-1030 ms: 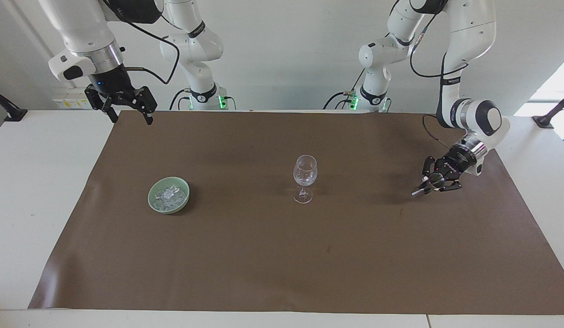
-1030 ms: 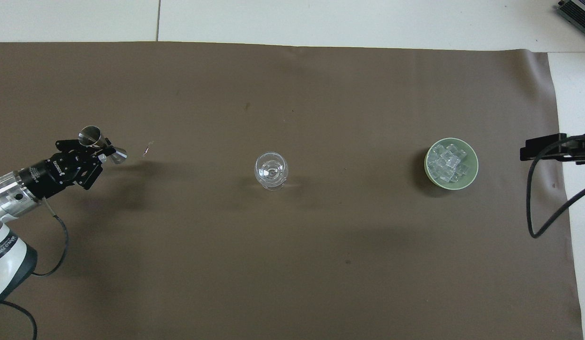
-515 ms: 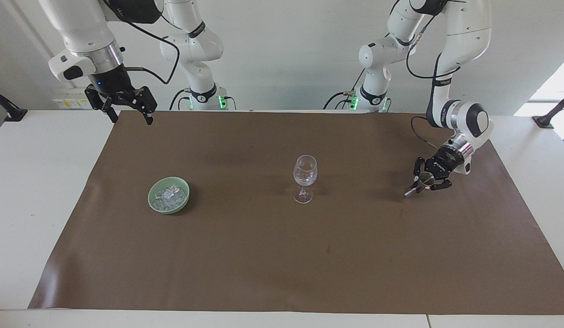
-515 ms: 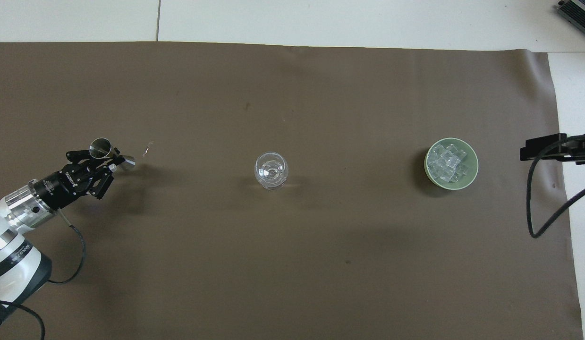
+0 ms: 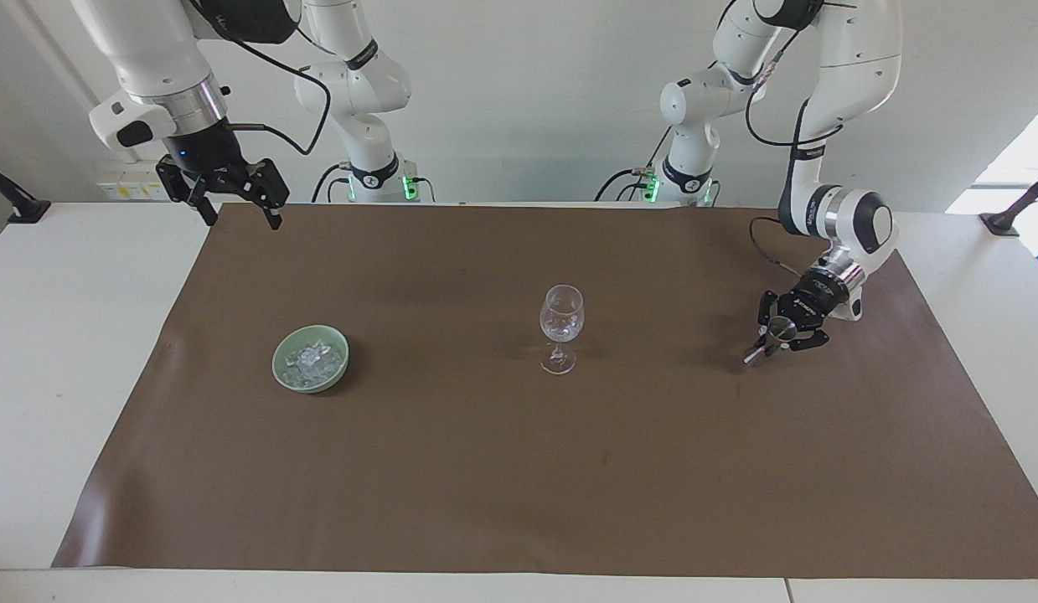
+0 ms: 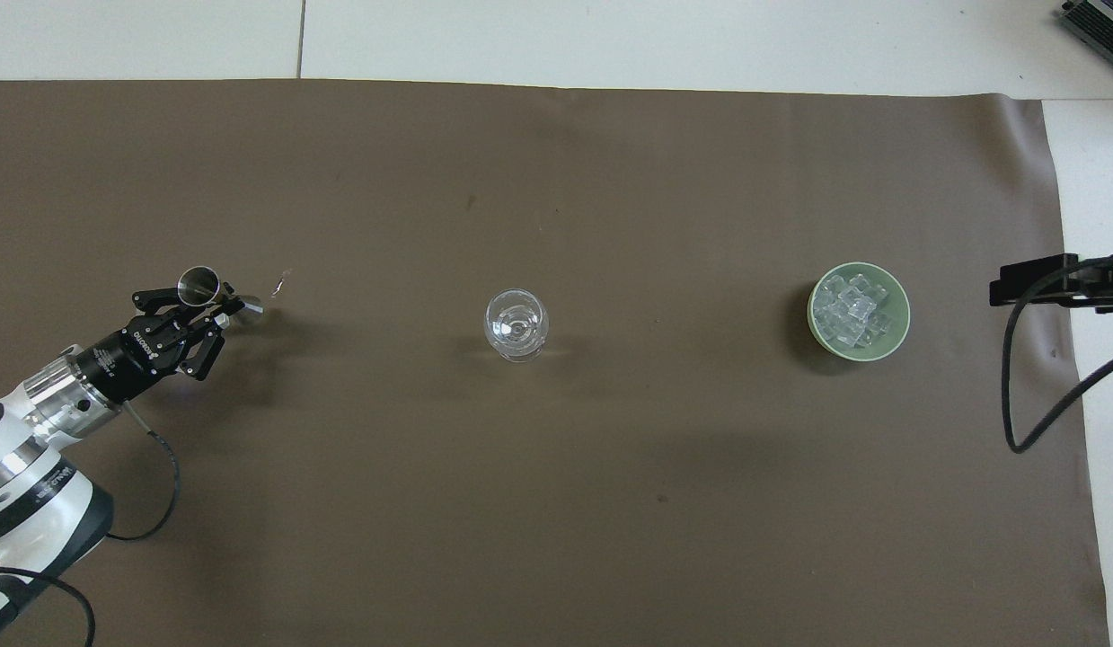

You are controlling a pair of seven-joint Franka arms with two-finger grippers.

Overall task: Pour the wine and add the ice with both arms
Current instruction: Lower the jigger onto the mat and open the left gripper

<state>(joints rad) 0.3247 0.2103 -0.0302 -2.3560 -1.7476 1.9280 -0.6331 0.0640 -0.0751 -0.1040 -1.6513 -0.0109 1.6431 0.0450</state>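
Observation:
The robot's left gripper will release the silver jigger upright on the brown mat [image 6: 252, 318] next to the tiny shiny speck.
A clear stemmed wine glass [image 5: 561, 322] [image 6: 516, 323] stands upright at the middle of the brown mat. The ice [image 5: 314, 358] [image 6: 849, 310] is a heap of clear chunks in a pale green bowl [image 5: 277, 368] [image 6: 902, 323] toward the right arm's end. My left gripper [image 5: 782, 333] [image 6: 207, 305] hangs low over the mat at the left arm's end, shut on a silver double-cone jigger [image 5: 777, 328] [image 6: 199, 284] that is tilted. No wine shows. My right gripper [image 5: 238, 201] waits open, high over the mat's right edge in the overhead view.
The brown mat [image 5: 519, 469] covers most of the white table. A tiny shiny speck [image 6: 279, 285] lies on the mat just past the jigger, toward the glass. A black cable [image 6: 1014, 395] hangs at the right arm's end.
My left gripper has carried the jigger a little toward the glass, and has come down a little. The right arm, the glass and the bowl have not moved.

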